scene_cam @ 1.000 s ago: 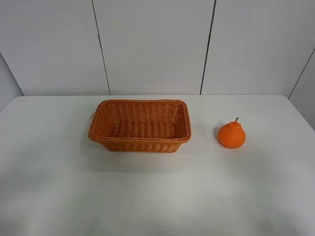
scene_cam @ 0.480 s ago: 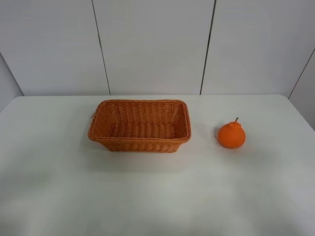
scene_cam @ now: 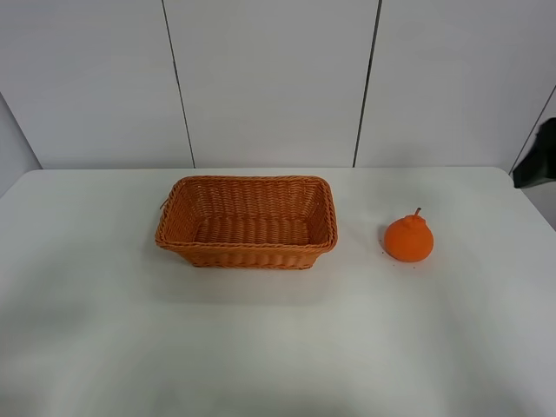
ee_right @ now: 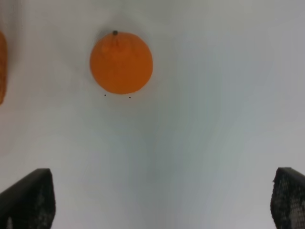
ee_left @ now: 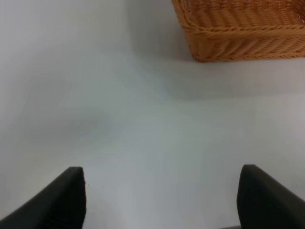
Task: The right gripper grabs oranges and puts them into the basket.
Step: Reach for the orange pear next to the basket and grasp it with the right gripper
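My right gripper will grip the orange's round body, squeezing it from both sides well below its short stem.
The orange (scene_cam: 408,239), round with a knobbed neck and a short stem, sits on the white table (scene_cam: 261,347) to the right of the basket (scene_cam: 247,221). The wicker basket is empty. In the right wrist view the orange (ee_right: 121,62) lies ahead of my right gripper (ee_right: 157,200), well apart from it; the black fingertips (ee_right: 28,198) stand wide apart, open and empty. A black part of the right arm (scene_cam: 537,155) shows at the right edge of the high view. My left gripper (ee_left: 164,198) is open and empty over bare table, with a corner of the basket (ee_left: 238,28) beyond it.
White wall panels (scene_cam: 269,78) stand behind the table's far edge. The left arm does not show in the high view.
A black part of the right arm has come into the high view at its right edge. The orange and the basket have not moved.
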`<state>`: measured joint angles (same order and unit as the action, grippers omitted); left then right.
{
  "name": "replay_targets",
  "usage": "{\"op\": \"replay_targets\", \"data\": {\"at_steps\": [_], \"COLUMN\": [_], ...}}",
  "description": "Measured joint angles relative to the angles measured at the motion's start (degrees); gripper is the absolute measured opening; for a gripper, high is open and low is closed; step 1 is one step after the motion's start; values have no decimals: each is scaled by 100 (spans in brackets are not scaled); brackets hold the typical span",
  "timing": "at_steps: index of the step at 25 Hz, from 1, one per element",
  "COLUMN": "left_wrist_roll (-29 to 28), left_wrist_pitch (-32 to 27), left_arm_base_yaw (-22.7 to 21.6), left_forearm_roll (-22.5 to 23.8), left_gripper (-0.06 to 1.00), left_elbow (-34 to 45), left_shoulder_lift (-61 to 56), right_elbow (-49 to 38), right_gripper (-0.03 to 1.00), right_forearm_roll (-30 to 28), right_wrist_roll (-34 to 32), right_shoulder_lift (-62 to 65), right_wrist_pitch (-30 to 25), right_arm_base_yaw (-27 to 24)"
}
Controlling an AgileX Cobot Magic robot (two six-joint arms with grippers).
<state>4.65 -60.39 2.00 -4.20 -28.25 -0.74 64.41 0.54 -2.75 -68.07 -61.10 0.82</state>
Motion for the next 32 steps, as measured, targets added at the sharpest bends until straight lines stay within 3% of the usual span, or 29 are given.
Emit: {"op": "replay_targets", "data": {"at_steps": [9, 14, 20, 32], "left_wrist_roll": [0, 0, 0, 0], "left_wrist_pitch": [0, 0, 0, 0], "left_arm_base_yaw": [0, 0, 0, 0], "left_forearm_roll": [0, 0, 0, 0], "left_gripper": [77, 77, 77, 77], "left_elbow": [0, 0, 0, 0], "left_shoulder_lift": [0, 0, 0, 0], "right_elbow": [2247, 3127, 3339, 3317], "right_gripper": [69, 69, 69, 69], "right_forearm_roll": [0, -1, 54, -54], "right_wrist_roll": [204, 342, 315, 275], "right_shoulder_lift": [-3051, -4177, -4705, -4972], "right_wrist_pitch": [-673, -804, -871, -866], "right_arm_base_yaw": [0, 386, 798, 450]}}
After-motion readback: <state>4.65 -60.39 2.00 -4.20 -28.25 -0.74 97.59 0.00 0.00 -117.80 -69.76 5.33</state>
